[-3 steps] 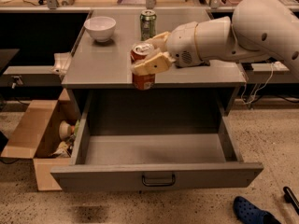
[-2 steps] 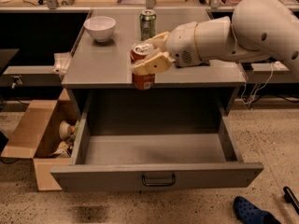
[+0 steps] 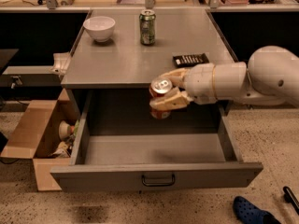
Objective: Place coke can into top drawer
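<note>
Next, my gripper lets go of the coke can on the top drawer's bottom close behind the drawer's front panel (image 3: 174, 147), near the drawer's handle.
The coke can (image 3: 160, 87), red with a silver top, is held upright in my gripper (image 3: 168, 91), which is shut on it. The can hangs in the air above the back of the open top drawer (image 3: 154, 150), just in front of the cabinet's top edge. The drawer is pulled fully out, and its grey front panel carries a small dark handle (image 3: 158, 179). Its inside looks bare. My white arm (image 3: 243, 80) reaches in from the right.
On the cabinet top (image 3: 121, 59) stand a white bowl (image 3: 99, 28), a green-and-silver can (image 3: 147, 27) and a black remote-like item (image 3: 190, 59). A cardboard box (image 3: 44, 134) with items sits on the floor at left. A blue shoe (image 3: 252, 212) lies at bottom right.
The gripper with the coke can has moved forward and down, from over the cabinet top's front edge to above the open drawer. The view has not shifted.
</note>
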